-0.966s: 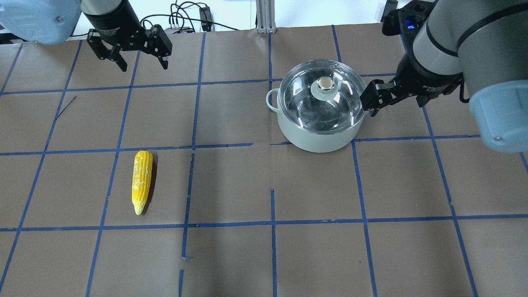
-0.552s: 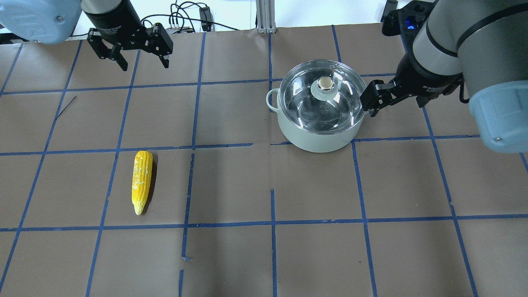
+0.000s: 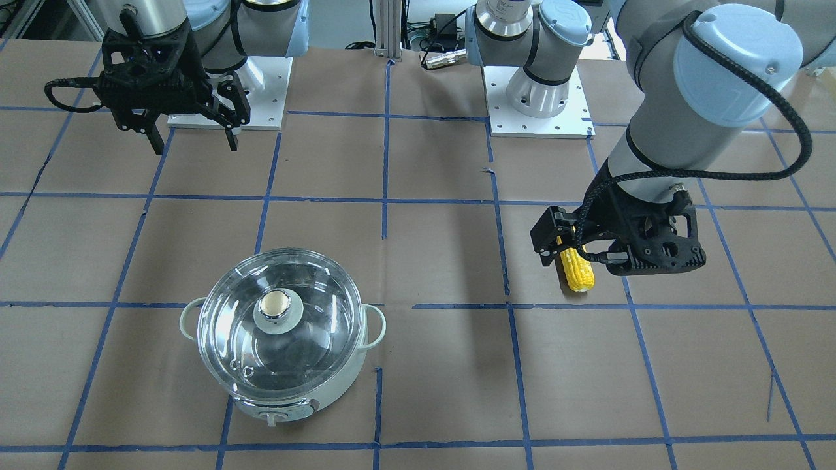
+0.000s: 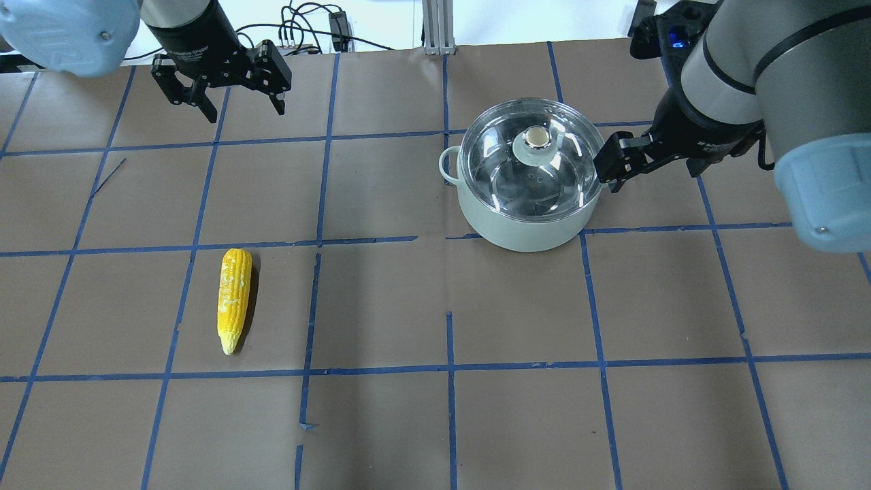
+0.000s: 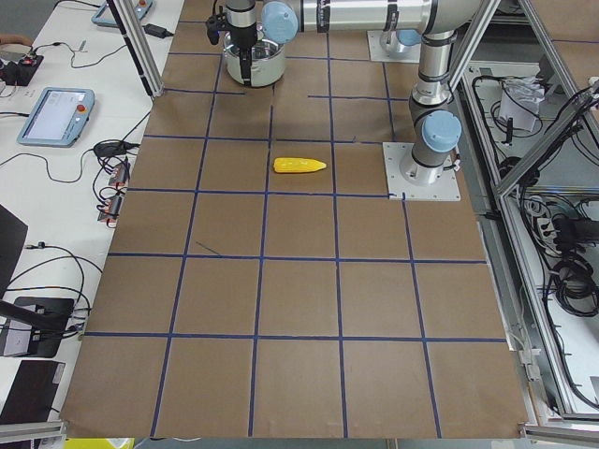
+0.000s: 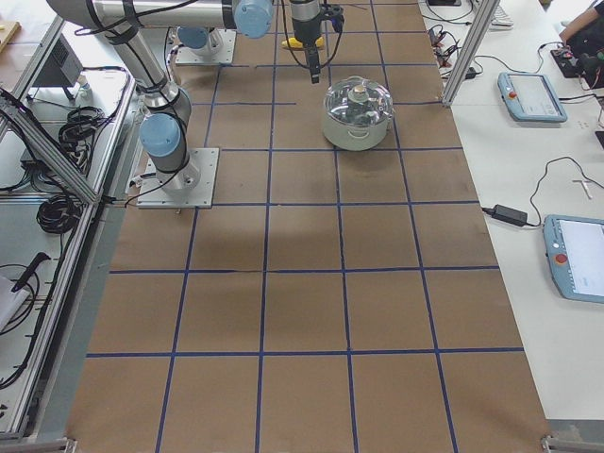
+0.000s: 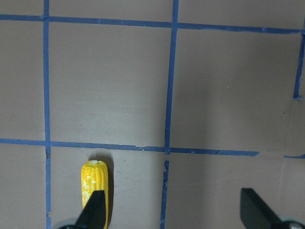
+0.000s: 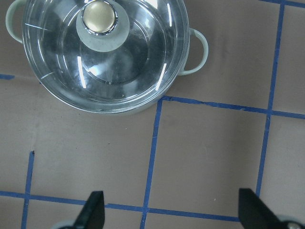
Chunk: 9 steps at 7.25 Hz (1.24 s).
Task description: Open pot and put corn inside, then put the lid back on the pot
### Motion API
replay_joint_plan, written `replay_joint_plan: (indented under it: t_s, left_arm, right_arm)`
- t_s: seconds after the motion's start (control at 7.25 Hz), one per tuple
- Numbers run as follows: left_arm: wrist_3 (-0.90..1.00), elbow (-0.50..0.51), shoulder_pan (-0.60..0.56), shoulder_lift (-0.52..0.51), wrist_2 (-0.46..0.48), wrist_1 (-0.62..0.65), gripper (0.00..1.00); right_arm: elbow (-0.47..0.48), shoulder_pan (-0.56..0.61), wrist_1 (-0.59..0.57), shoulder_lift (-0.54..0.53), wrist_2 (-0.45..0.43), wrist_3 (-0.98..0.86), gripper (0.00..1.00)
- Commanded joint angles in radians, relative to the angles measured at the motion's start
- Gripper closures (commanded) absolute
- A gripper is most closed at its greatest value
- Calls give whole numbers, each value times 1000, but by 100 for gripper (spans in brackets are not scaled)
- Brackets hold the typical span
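The pot has to be opened. So my right gripper should next go to the clear glass lid's beige knob [image 3: 275, 304] [image 8: 99, 17] and close there.
The pale mint pot [image 4: 524, 231] stands on the table's right half with the clear glass lid [image 4: 500, 173] seated on it, beige knob [image 4: 537, 138] at centre. It also shows in the front view [image 3: 339, 385] and the right wrist view [image 8: 128, 62]. The yellow corn [image 4: 234, 299] lies flat on the left half, pointed end toward the robot. My left gripper [image 4: 243, 111] is open and empty, held high; in the front view [image 3: 578, 258] it hangs over the corn [image 3: 576, 269]. My right gripper [image 3: 196, 147] is open and empty, raised beside the pot, not touching it.
Brown paper with a blue tape grid covers the table [image 4: 435, 306]. Cables [image 4: 306, 34] and an aluminium post [image 4: 439, 27] sit at the far edge. The arms' base plates [image 3: 539, 111] are on the robot's side. Tablets [image 6: 528, 94] lie on side benches.
My left gripper has shifted slightly to the right in the overhead view, still open. The right arm, pot, lid and corn have not moved.
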Motion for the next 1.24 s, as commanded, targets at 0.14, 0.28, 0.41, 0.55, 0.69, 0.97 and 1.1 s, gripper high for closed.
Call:
replay_joint_plan:
  t_s: [0.14, 0.28, 0.41, 0.55, 0.69, 0.97, 1.1]
  left_arm:
    - [-1, 10, 4, 24, 26, -8, 0]
    - [-1, 9, 5, 21, 34, -5, 0]
    - [-1, -11, 4, 33, 42, -14, 0]
    - [-1, -13, 11, 33, 42, -16, 0]
    - [-2, -17, 22, 26, 39, -46, 0]
    - [22, -19, 50, 29, 40, -53, 0]
    - [22, -20, 50, 26, 40, -54, 0]
  right_arm:
    - [-92, 16, -66, 97, 64, 11, 1]
    - [-151, 21, -65, 177, 66, 9, 1]
    - [-201, 28, -74, 266, 68, 9, 1]
    - [-256, 57, -100, 346, 60, 12, 1]
    - [-315, 94, -112, 419, 54, 14, 1]
    - [-355, 130, -159, 531, 51, 20, 3]
    - [-352, 130, -175, 564, 51, 20, 3]
